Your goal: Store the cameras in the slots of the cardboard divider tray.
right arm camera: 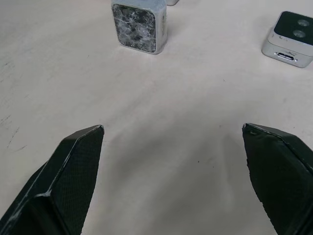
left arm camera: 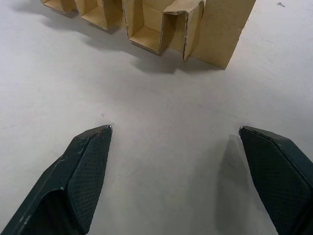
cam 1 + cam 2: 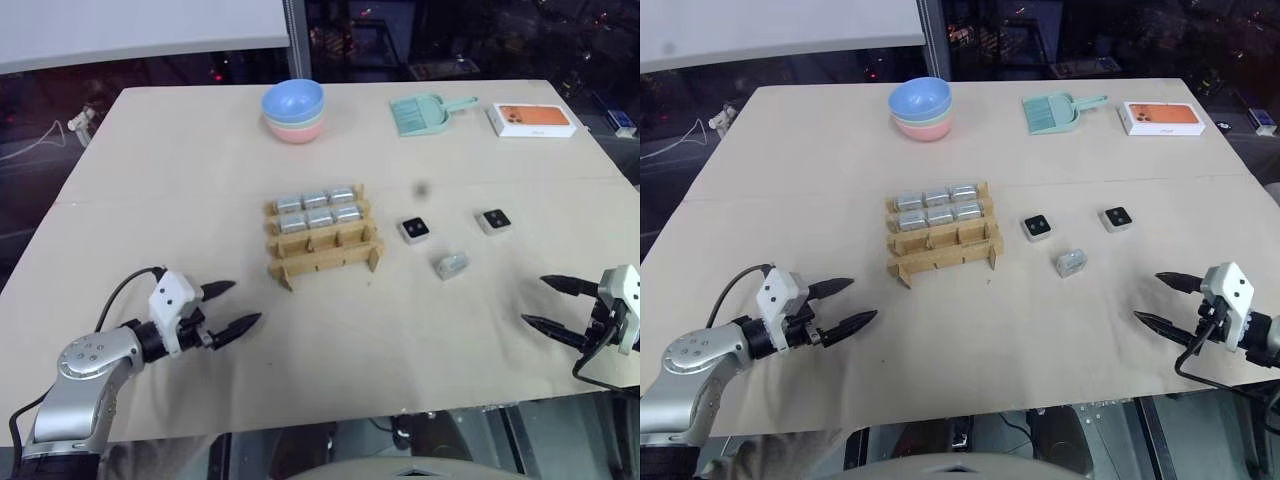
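Observation:
I should close my right gripper on the sides of the lens-up camera (image 3: 493, 222) (image 1: 291, 40) that lies farther from the cardboard divider tray and nearer the orange-and-white box.
The cardboard divider tray (image 3: 325, 262) stands mid-table, its near corner (image 2: 215, 34) showing in the left wrist view. Several silvery cameras (image 3: 319, 208) fill its two back rows, and the front row of slots holds nothing. To its right three loose cameras lie on the table: two with the lens face up (image 3: 415, 230) (image 3: 493, 221) and one on its side (image 3: 452, 265). The side-lying one (image 1: 139, 24) and a lens-up one (image 1: 291, 39) lie ahead of my right gripper (image 1: 172, 128). My left gripper (image 3: 245, 302) rests open near the table's front left, short of the tray. My right gripper (image 3: 534, 300) is open at the front right.
Stacked pastel bowls (image 3: 294, 108), a teal dustpan (image 3: 422, 113) and an orange-and-white box (image 3: 532, 119) line the far side of the tan table (image 3: 150, 200). The table's front edge runs just below both arms.

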Robot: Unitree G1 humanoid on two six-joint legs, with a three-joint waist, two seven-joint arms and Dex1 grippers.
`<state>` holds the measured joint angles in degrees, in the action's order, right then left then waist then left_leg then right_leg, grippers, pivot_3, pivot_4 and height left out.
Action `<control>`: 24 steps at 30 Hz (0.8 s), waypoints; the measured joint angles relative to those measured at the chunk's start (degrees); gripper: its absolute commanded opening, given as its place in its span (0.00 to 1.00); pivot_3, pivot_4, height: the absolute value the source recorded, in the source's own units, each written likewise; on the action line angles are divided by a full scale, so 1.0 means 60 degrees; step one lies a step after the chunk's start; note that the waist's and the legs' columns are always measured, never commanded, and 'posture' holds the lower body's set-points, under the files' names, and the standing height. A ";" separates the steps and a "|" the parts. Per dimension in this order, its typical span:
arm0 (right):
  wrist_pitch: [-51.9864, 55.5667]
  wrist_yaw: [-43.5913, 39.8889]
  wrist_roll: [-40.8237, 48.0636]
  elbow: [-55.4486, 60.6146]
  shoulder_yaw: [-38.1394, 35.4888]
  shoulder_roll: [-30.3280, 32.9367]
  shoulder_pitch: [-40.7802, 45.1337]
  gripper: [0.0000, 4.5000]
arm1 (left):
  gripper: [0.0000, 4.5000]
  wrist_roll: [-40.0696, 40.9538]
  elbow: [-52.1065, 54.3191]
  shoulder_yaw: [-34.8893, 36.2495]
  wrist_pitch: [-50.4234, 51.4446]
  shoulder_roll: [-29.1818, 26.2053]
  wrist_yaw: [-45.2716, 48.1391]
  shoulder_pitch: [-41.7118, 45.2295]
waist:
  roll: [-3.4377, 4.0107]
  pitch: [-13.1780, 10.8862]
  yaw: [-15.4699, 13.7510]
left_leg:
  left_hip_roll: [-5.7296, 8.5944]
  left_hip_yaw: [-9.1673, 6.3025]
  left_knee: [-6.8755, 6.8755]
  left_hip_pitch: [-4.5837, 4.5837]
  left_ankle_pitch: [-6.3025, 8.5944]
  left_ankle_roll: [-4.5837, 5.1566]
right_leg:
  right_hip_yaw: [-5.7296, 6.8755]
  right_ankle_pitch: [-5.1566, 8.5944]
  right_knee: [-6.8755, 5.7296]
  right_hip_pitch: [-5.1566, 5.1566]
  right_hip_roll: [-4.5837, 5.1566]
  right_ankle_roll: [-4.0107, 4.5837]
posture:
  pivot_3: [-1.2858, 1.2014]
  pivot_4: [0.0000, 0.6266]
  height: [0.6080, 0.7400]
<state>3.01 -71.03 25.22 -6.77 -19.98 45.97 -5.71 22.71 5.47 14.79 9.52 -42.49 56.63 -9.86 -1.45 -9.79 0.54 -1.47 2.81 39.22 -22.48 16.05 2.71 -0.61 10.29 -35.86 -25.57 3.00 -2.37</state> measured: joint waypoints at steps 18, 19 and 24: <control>-0.0374 -0.0649 -0.0415 -0.0894 0.0565 0.0420 0.0808 1.00 | 0.96 0.0001 0.0011 0.0455 -0.0238 0.0028 0.0099 -0.0521 | 0.0002 0.0000 -0.0018 | 0.0002 0.0010 0.0000 0.0008 0.0000 0.0000 | -0.0008 -0.0007 -0.0002 0.0001 0.0000 0.0011 | 0.52 0.24 1.00; -0.0390 -0.0685 -0.0419 -0.0944 0.0592 0.0436 0.0853 1.00 | 0.96 0.0000 0.0005 0.0456 -0.0251 0.0027 0.0111 -0.0523 | 0.0002 0.0000 -0.0016 | 0.0001 0.0010 0.0001 0.0008 0.0000 0.0000 | -0.0008 -0.0007 -0.0002 0.0001 -0.0001 0.0010 | 0.52 0.24 1.00; -0.0419 -0.0848 -0.0598 -0.1258 0.0933 0.0580 0.1515 1.00 | 0.96 -0.0001 -0.0126 0.0456 -0.0346 -0.0068 0.0393 -0.0467 | 0.0002 0.0000 0.0017 | 0.0001 0.0013 0.0001 0.0011 0.0000 0.0000 | -0.0009 -0.0007 -0.0004 0.0001 -0.0003 0.0010 | 0.52 0.24 1.00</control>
<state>0.49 -76.12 21.63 -14.31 -14.39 49.45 3.37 22.70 4.72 17.52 7.45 -42.90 58.99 -12.66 -1.44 -9.79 0.64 -1.47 2.89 39.22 -22.41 16.05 2.71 -0.66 10.24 -35.88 -25.57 2.99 -2.31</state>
